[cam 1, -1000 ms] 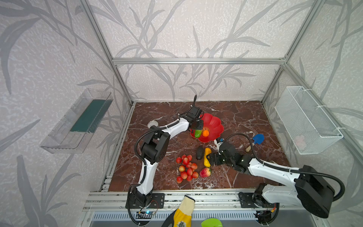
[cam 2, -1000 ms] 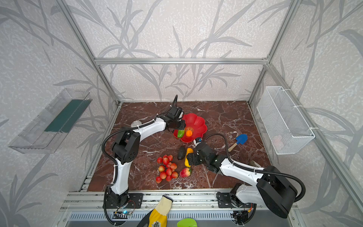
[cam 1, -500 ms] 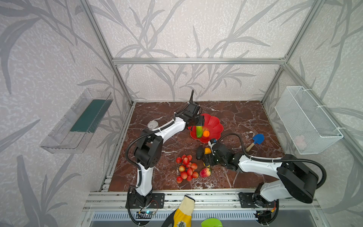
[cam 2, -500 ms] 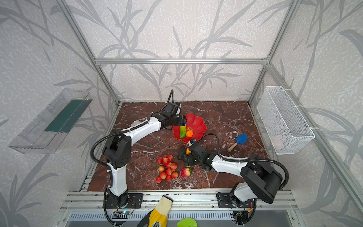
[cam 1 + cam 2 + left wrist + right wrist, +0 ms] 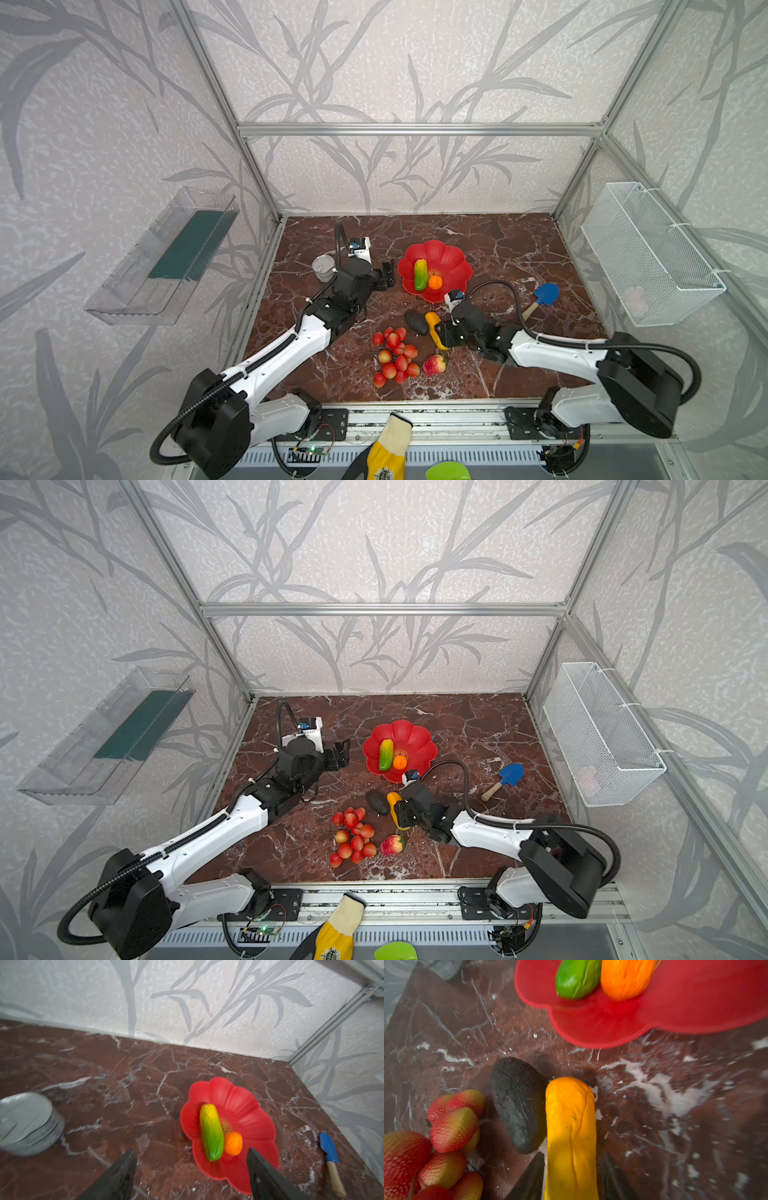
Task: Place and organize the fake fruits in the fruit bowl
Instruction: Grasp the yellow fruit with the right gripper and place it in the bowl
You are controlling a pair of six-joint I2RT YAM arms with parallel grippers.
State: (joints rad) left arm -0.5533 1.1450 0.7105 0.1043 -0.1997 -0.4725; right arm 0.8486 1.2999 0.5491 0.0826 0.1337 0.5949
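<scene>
The dark oval's middle (image 5: 416,321), in front of the red fruit bowl beside the yellow-orange oblong, is next for my left gripper to go to and close on.
The red flower-shaped fruit bowl (image 5: 453,266) holds a yellow-green oblong (image 5: 420,274) and an orange ball (image 5: 435,282), which also show in the left wrist view. My left gripper (image 5: 388,274) stands open and empty just left of the bowl's rim (image 5: 268,1147). My right gripper (image 5: 572,1167) is shut on the yellow-orange oblong (image 5: 571,1122), in front of the bowl. A dark oval (image 5: 416,323) lies against that oblong's left side. The red berry cluster (image 5: 395,353) and the red-yellow apple (image 5: 434,365) lie on the marble floor nearer the front.
A silver tin can (image 5: 323,267) stands left of my left gripper. A blue toy shovel (image 5: 542,297) lies right of the bowl. A white mesh basket (image 5: 648,253) hangs on the right wall and a clear tray (image 5: 166,257) on the left wall.
My left gripper opened, left the yellow-green oblong in the bowl and drew back to the left. My right gripper moved in and closed on the yellow-orange oblong.
</scene>
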